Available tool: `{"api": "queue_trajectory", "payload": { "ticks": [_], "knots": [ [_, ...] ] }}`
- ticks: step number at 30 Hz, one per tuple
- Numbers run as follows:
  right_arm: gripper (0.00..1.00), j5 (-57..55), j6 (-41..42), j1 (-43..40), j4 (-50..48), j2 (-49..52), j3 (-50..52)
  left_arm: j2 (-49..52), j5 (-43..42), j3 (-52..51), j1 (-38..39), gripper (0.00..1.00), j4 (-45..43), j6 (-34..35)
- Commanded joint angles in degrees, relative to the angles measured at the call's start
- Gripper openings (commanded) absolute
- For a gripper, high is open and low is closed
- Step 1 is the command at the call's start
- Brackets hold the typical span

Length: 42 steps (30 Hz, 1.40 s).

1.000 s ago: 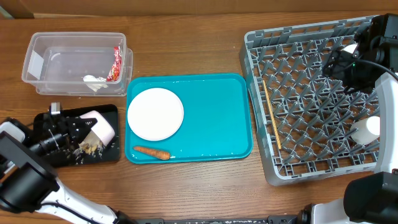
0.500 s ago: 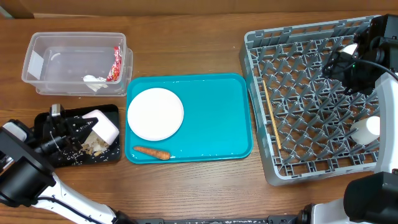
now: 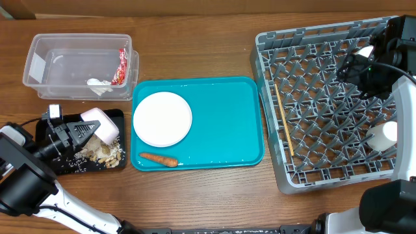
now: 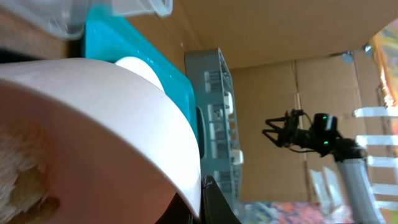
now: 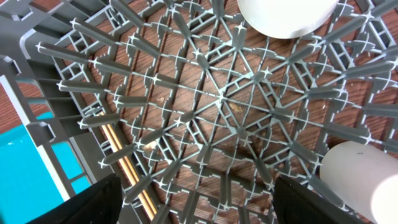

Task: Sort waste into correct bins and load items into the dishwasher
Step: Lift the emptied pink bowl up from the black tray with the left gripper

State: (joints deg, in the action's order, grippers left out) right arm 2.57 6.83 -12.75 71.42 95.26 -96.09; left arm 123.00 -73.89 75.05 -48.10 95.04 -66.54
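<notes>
The robot's left gripper needs to set the white bowl down on the teal tray [image 3: 217, 111] [image 4: 168, 76] between the pale plate and the grey rack.
My left gripper [image 3: 79, 132] is shut on the rim of the white bowl [image 3: 101, 123], holding it tipped over the black tray [image 3: 65, 164]. Beige rice scraps [image 3: 108, 151] lie on that tray. In the left wrist view the bowl [image 4: 93, 118] fills the lower left of the frame, with some scraps [image 4: 18, 180] still inside it. The pale plate [image 3: 162, 119] and the carrot [image 3: 159, 158] are on the teal tray [image 3: 227, 130]. The clear tub [image 3: 71, 52] holds the red wrapper [image 3: 120, 66] and the tissue [image 3: 99, 84]. My right gripper [image 3: 359, 65] is open and empty above the grey rack [image 3: 312, 97].
In the rack, the chopsticks [image 3: 283, 120] lie along the left side and the white cup [image 3: 383, 135] lies at the right. The right wrist view shows the chopsticks [image 5: 127, 168], the cup [image 5: 360, 174] and another round white object [image 5: 286, 15]. Cardboard stands behind the table.
My left gripper has drawn the bowl toward the back of the black tray and tipped it further. More rice scraps now lie on the tray. The right arm has not moved.
</notes>
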Motion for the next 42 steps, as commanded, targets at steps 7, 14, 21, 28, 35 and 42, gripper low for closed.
{"api": "queue_trajectory", "payload": {
  "ticks": [7,14,21,28,35,42],
  "knots": [
    [0.80,-0.1,0.2,-0.1,0.0,0.2,-0.3,0.2,-6.0,1.0,1.0,0.04,1.4,-10.6],
    [0.80,-0.1,0.2,-0.1,0.3,0.2,-0.3,0.2,-8.3,1.0,0.9,0.04,-1.0,-9.1],
    [0.80,-0.3,0.2,-0.1,0.5,0.2,-0.3,0.2,-7.7,2.4,1.7,0.04,-2.1,-5.2],
    [0.80,-1.6,-1.1,-0.1,1.6,0.2,-0.3,-0.6,-0.5,12.3,6.6,0.04,1.9,3.7],
    [0.80,-1.6,-1.1,-0.1,1.9,0.2,-0.3,-4.5,0.9,23.1,17.1,0.04,1.9,12.6],
    [0.80,-1.6,-1.0,-0.1,2.0,0.2,-0.3,-5.9,10.2,36.2,31.4,0.04,-2.8,29.5]
  ]
}}
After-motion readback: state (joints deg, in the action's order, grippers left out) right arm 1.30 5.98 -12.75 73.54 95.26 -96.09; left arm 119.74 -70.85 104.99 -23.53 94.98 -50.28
